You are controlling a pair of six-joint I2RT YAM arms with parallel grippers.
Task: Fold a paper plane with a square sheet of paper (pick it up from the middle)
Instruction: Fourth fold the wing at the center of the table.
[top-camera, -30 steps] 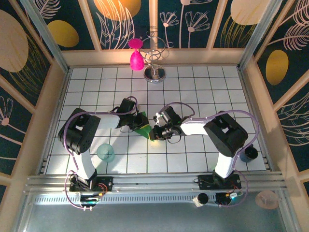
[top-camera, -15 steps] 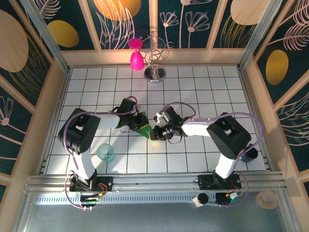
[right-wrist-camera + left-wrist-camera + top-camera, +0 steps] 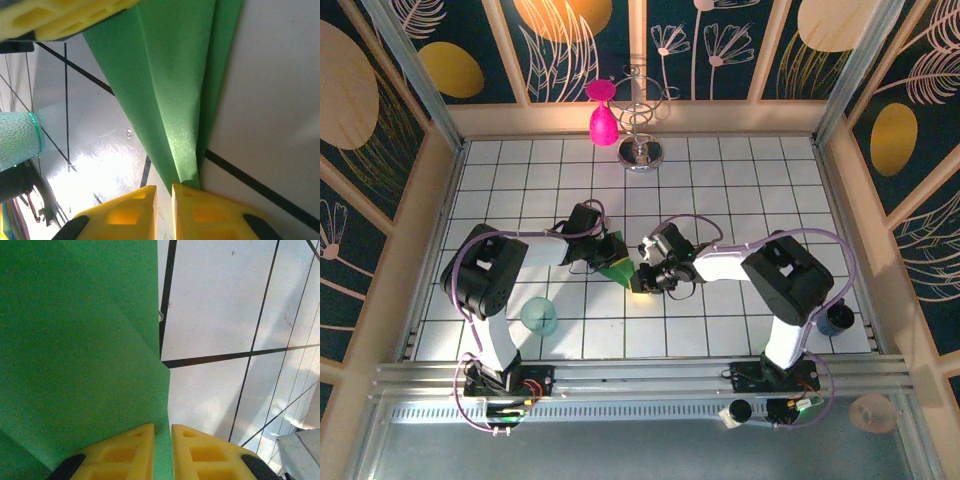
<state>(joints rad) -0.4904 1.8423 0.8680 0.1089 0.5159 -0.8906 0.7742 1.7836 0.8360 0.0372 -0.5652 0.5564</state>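
Observation:
The paper's tip lies just at the fingertips of the robot's nearly shut right gripper, so that gripper should next move farther in over the tip (image 3: pixel 172 159) before it shuts its fingers.
The square sheet of paper (image 3: pixel 617 266) is bright green and folded into a narrow pointed wedge with a centre crease. It lies mid-table between both grippers. My left gripper (image 3: pixel 608 258) is at its wide end. In the left wrist view the paper (image 3: pixel 75 340) has its edge running into the slit of the left gripper (image 3: pixel 162 440), which is shut on it. In the right wrist view the paper (image 3: pixel 170 90) tapers to a tip against one fingertip (image 3: pixel 200 197) of my right gripper (image 3: pixel 164 200). Its jaws are nearly together with only floor showing in the slit.
A translucent teal cup (image 3: pixel 540 316) stands near the left arm and also appears at the left edge as the cup (image 3: pixel 17 140). A pink teardrop object (image 3: pixel 604 123) hangs on a chrome wire stand (image 3: pixel 642 150) at the back. A dark cup (image 3: pixel 836 320) sits front right.
The right arm's elbow swung slightly right and came back. Its gripper edged a little toward the near side. The left gripper and paper stayed put.

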